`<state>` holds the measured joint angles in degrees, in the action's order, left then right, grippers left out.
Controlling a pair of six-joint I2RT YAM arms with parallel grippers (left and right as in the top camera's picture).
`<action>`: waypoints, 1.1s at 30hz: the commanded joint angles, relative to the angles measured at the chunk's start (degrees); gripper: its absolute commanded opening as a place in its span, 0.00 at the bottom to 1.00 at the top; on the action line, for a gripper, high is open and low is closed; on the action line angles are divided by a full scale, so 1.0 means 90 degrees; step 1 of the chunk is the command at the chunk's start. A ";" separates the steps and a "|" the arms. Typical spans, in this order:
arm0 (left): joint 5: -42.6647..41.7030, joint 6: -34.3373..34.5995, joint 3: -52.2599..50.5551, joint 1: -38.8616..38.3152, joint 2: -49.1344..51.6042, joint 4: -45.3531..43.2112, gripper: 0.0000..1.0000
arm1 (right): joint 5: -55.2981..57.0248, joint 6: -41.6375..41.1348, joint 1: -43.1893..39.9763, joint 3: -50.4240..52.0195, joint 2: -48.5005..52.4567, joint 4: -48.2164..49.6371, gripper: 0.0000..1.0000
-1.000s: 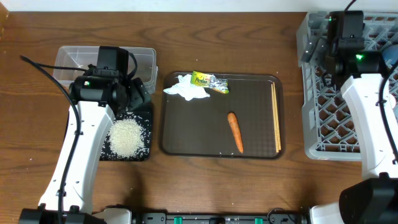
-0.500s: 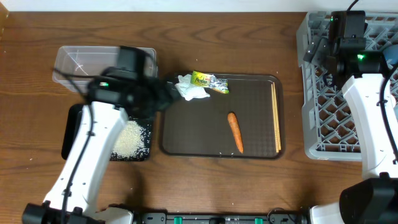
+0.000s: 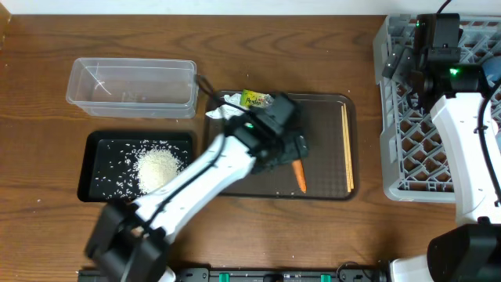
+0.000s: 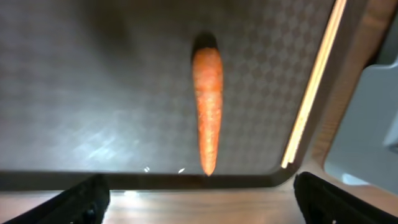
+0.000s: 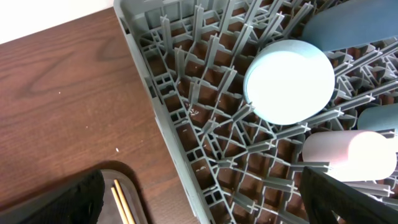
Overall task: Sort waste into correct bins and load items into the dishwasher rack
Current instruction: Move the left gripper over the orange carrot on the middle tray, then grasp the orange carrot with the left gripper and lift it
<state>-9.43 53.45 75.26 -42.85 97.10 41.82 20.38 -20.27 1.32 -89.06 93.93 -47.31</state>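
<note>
I need to close my left gripper on the thick half of the orange carrot [image 3: 297,164] [image 4: 208,91], slightly in from the carrot's blunt end.
The orange carrot [image 3: 300,178] lies on the brown tray [image 3: 235,182], and in the left wrist view [image 4: 207,106] it points toward the tray's near rim. My left gripper [image 3: 294,149] hovers open and empty over the carrot's upper end, with its fingers [image 4: 199,208] wide apart. The tissue [image 3: 227,108] and snack wrapper [image 3: 254,99] lie at the tray's far left corner, partly hidden by my arm. The rice [image 3: 156,167] lies heaped in the black tray [image 3: 102,141]. The chopsticks [image 3: 347,149] lie along the tray's right side. My right gripper [image 3: 403,66] is open and empty over the rack's [image 3: 407,157] left edge.
The clear tub [image 3: 131,82] stands behind the black tray. In the right wrist view the rack [image 5: 186,106] holds the light-blue cup [image 5: 289,81], the pink cup [image 5: 348,155] and the blue bowl [image 5: 348,22]. The chopstick ends [image 5: 121,202] show at the lower left.
My left arm has swung right from above the black tray and tub to the brown tray, and now hovers over the carrot. The right arm has not moved.
</note>
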 commanded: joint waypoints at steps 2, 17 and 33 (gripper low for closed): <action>0.0299 0.0699 0.0015 -0.0364 0.0685 -0.0231 0.93 | 0.0112 0.0092 -0.0019 0.0041 0.0027 -0.0005 0.99; 0.1965 0.0719 0.0015 -0.0457 0.1591 -0.0823 0.90 | 0.0109 0.0092 -0.0019 0.0041 0.0024 -0.0005 0.99; 0.2511 -0.0170 0.0015 -0.0704 0.1736 -0.1452 0.89 | 0.0112 0.0092 -0.0019 0.0041 0.0027 -0.0005 0.99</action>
<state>10.20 54.15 75.26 -49.23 111.28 28.97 20.40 -20.27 1.32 -89.06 93.93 -47.31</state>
